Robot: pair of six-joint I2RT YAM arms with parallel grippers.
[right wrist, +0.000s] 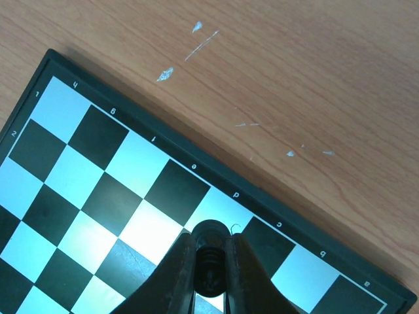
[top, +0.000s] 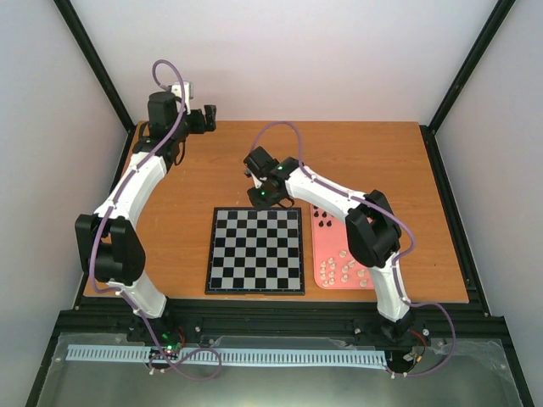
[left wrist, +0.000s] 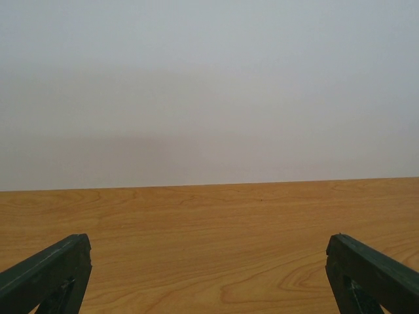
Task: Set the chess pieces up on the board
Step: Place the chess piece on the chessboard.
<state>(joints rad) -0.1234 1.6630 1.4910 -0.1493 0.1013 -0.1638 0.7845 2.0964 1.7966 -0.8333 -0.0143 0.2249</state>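
The robot's right gripper needs to release the black chess piece on the dark e-column square (top: 252, 214) (right wrist: 177, 191) along the board's far edge.
The board (top: 254, 251) lies flat in the middle of the table, with no pieces showing on its squares in the top view. My right gripper (top: 265, 197) hangs over the board's far edge, shut on a black chess piece (right wrist: 213, 258) whose base sits over the light square in the d column (right wrist: 226, 209). The other chess pieces lie on the pink tray (top: 339, 248), black ones (top: 322, 222) at its far end, cream-white ones (top: 346, 270) at its near end. My left gripper (top: 207, 117) is open and empty over the far left of the table; its fingers (left wrist: 49, 271) frame bare wood.
The pink tray lies right of the board under the right arm. White scratch marks (right wrist: 196, 46) mark the wood beyond the board's far edge. The white back wall (left wrist: 209, 85) stands close ahead of the left gripper.
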